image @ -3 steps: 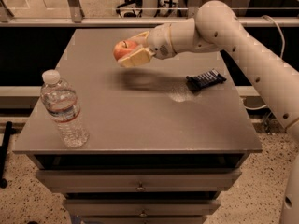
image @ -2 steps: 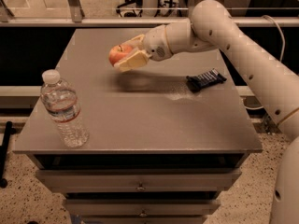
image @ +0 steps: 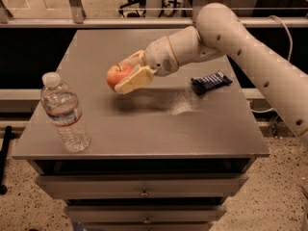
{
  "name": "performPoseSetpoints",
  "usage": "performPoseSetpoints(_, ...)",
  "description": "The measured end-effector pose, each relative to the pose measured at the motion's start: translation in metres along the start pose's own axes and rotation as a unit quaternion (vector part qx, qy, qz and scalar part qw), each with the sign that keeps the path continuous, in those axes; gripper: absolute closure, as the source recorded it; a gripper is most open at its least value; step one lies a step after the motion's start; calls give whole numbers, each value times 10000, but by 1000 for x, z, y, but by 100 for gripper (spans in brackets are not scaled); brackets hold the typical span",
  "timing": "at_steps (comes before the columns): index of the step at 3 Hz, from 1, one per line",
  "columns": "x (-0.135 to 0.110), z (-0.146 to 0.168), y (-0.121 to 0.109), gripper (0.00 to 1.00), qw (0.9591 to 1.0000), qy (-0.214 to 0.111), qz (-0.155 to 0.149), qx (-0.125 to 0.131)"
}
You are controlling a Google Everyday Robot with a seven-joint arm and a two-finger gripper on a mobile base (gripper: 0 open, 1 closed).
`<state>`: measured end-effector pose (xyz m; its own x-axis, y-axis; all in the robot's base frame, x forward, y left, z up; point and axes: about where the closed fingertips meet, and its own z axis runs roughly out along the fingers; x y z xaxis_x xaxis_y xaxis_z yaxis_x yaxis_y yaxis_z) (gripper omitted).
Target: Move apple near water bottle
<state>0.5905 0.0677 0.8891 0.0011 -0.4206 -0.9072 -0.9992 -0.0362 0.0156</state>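
The robot's gripper will release the apple on the grey table (image: 113, 116) next to the water bottle, on the side toward the wrapper.
The apple (image: 115, 74) is red-orange with a short dark stem, held above the grey table (image: 144, 124) left of its middle. My gripper (image: 123, 73) is shut on the apple, one cream finger (image: 136, 79) in front of it and one behind. The water bottle (image: 65, 113) stands upright near the table's front left corner, clear and ribbed with a white cap and a thin red-and-blue band. The apple is up and to the right of the bottle, apart from it.
A dark blue snack bar wrapper (image: 211, 82) lies on the table's right side. My white arm (image: 240, 47) reaches in from the right above it. Drawers (image: 144, 191) sit below the tabletop. A rail and glass (image: 96, 20) run behind the table.
My gripper has carried the apple leftward and toward the table's front, closer to the bottle. The bottle and the wrapper have not moved.
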Motion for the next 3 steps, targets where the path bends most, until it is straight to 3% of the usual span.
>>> performPoseSetpoints(2,9,22,66,100,9981,104,-26,-604)
performPoseSetpoints(3,13,28,87,100,9968,151,-90,-783)
